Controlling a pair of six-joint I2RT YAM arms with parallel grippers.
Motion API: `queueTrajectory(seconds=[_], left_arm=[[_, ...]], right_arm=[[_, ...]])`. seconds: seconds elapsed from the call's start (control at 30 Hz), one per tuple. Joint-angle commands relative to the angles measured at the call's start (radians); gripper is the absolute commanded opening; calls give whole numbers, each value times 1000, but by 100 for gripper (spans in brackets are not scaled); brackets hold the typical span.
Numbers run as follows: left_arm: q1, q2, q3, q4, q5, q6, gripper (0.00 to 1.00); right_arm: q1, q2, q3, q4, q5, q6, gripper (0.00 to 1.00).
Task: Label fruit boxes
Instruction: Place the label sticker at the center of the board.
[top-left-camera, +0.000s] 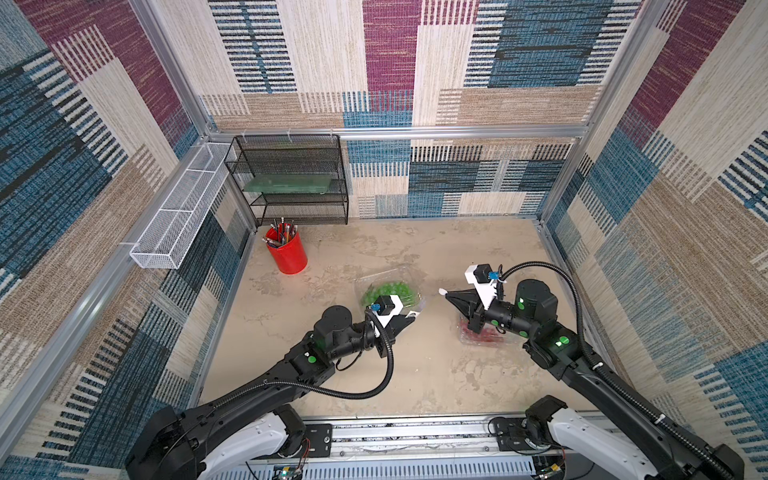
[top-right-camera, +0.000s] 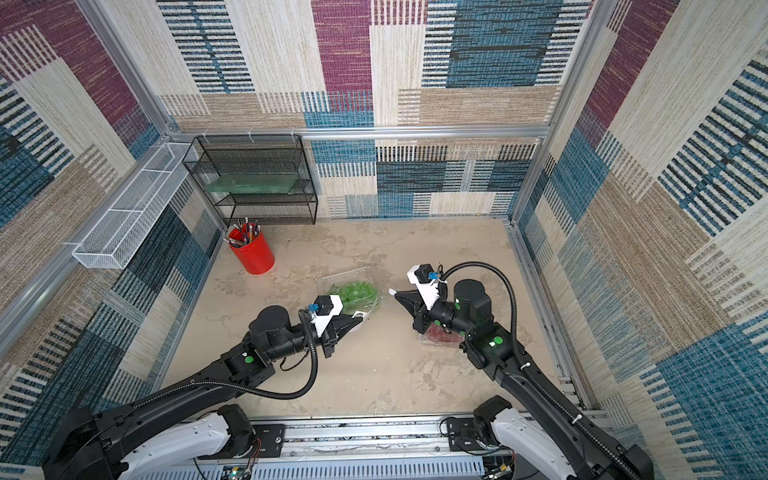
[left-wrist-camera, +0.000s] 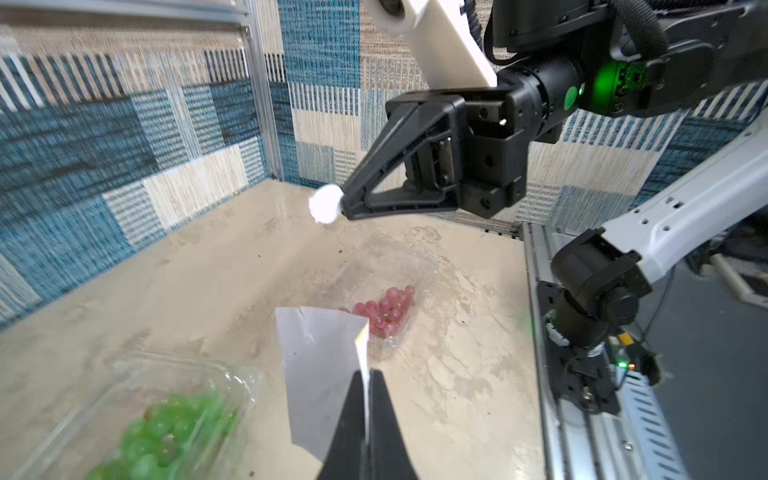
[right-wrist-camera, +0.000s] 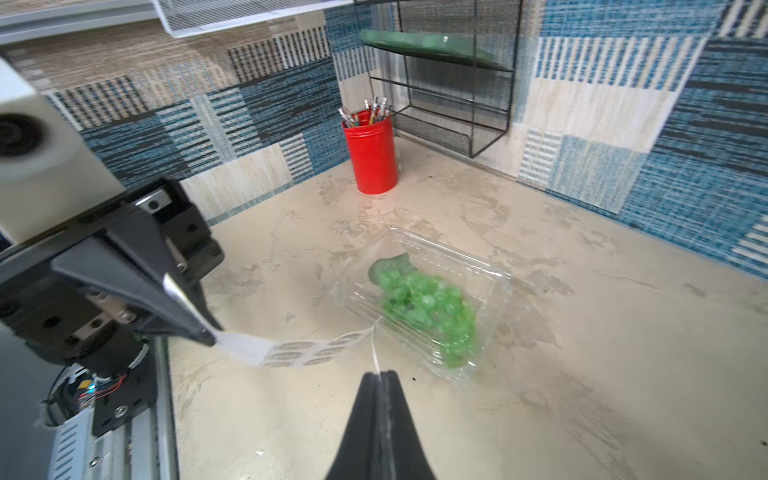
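Observation:
My left gripper is to let go of the white sticker sheet, now beside the green box's near corner, on the table (top-left-camera: 404, 357) between the green box and the metal rail.
One clear fruit box with green grapes (top-left-camera: 388, 286) (top-right-camera: 353, 291) (right-wrist-camera: 428, 299) lies mid-table. The other fruit box, with red grapes (top-left-camera: 482, 336) (left-wrist-camera: 386, 307), sits partly under my right wrist. My left gripper (top-left-camera: 412, 319) (left-wrist-camera: 365, 376) hovers beside the green box's near corner. It is shut on the edge of a white sticker sheet (left-wrist-camera: 320, 374) (right-wrist-camera: 291, 349). My right gripper (top-left-camera: 444, 293) (right-wrist-camera: 380, 374) is raised between the two boxes. It is shut on a round white sticker (left-wrist-camera: 326, 203), held clear of the sheet.
A red pencil cup (top-left-camera: 286, 253) stands at the back left, before a black wire shelf (top-left-camera: 291, 178). A white wire basket (top-left-camera: 178, 208) hangs on the left wall. A metal rail (top-left-camera: 395, 432) runs along the front edge.

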Motion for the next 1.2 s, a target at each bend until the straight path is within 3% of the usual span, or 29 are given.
queueTrajectory(seconds=[0.0,0.23,0.63,0.8,1.17], left_arm=[[-1,39,-19,79,59,-221,0],[-8,218,2,175,91,-540,0],[-23,499,49,247,142,-836,0],[-22,542,107,81,125,-828,0],[-11,525,196,-357,-43,-651,0]], right_arm=[[-44,20,26,-44,88,70,0],[-123,80,56,-71,79,128,0],[-121,96,45,-35,56,130,0],[-122,95,52,-75,80,102,0],[-123,99,50,-99,90,83,0]])
